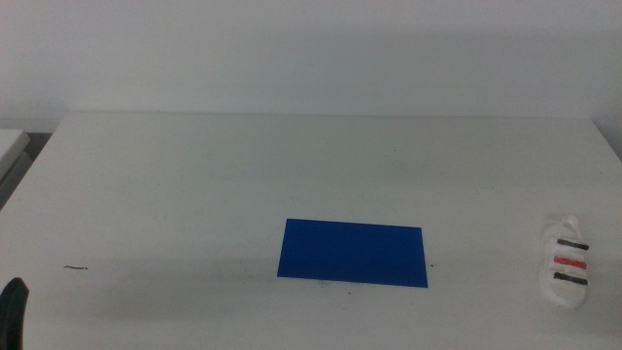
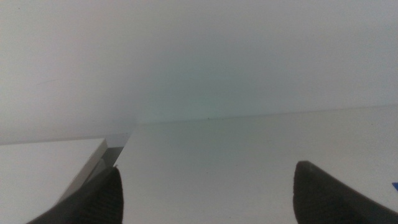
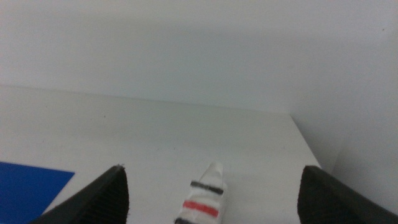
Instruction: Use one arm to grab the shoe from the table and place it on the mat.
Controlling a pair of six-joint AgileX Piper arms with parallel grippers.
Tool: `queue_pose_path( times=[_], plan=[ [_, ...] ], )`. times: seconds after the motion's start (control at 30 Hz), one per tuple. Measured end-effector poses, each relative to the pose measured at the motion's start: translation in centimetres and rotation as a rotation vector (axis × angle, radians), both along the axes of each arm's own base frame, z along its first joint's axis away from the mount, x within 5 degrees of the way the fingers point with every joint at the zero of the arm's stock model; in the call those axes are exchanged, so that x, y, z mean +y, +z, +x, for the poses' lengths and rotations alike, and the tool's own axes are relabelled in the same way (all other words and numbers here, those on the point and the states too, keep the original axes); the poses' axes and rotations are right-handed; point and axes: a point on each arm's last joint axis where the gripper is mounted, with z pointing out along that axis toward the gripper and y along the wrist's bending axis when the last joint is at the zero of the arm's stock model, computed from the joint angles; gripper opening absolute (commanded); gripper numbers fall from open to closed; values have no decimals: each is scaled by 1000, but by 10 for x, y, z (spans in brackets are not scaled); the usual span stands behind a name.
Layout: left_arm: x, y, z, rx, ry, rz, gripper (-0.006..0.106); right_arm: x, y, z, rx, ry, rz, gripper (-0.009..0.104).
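The robot's right gripper needs to close across the white shoe at its far dark strap [image 1: 571, 244] [image 3: 207, 186], the one closest to the heel of the shoe.
The small white shoe [image 1: 567, 264] with two dark straps and a red strap lies on the white table [image 1: 194, 175] near the right edge, well right of the dark blue mat [image 1: 352, 253]. The right wrist view shows the shoe [image 3: 204, 199] ahead of my right gripper [image 3: 211, 205], between its wide-open jaws, and a corner of the mat [image 3: 28, 186]. The right arm is out of the middle view. My left gripper [image 2: 205, 199] is open and empty; only a dark tip [image 1: 14, 311] of it shows at the bottom left of the middle view.
A small dark mark [image 1: 76, 267] lies on the table at the front left. A second white surface [image 2: 43, 165] adjoins the table's left side across a narrow gap. A plain wall stands behind the table.
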Motion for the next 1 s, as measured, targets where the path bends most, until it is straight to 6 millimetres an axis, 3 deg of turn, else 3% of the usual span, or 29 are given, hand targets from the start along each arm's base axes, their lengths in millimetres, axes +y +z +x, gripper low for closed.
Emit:
queue_pose_path(
  times=[0.1, 0.27, 0.4, 0.53, 0.63, 0.77, 1.0],
  plan=[
    [0, 0, 0, 0, 0, 0, 94, 0, 11, -2, 29, 4, 0, 93],
    [0, 0, 0, 0, 0, 0, 94, 1, 70, 4, 82, 11, -1, 93],
    [0, 0, 0, 0, 0, 0, 94, 1, 119, 28, 220, 20, -1, 93],
    [0, 0, 0, 0, 0, 0, 94, 3, 144, 60, 499, 35, 8, 93],
    [0, 0, 0, 0, 0, 0, 94, 5, 152, 86, 708, 32, 93, 93],
    [0, 0, 0, 0, 0, 0, 94, 11, 146, 124, 956, -6, 267, 93],
    [0, 0, 0, 0, 0, 0, 94, 6, 92, 182, 1205, -175, 363, 93]
  ],
)
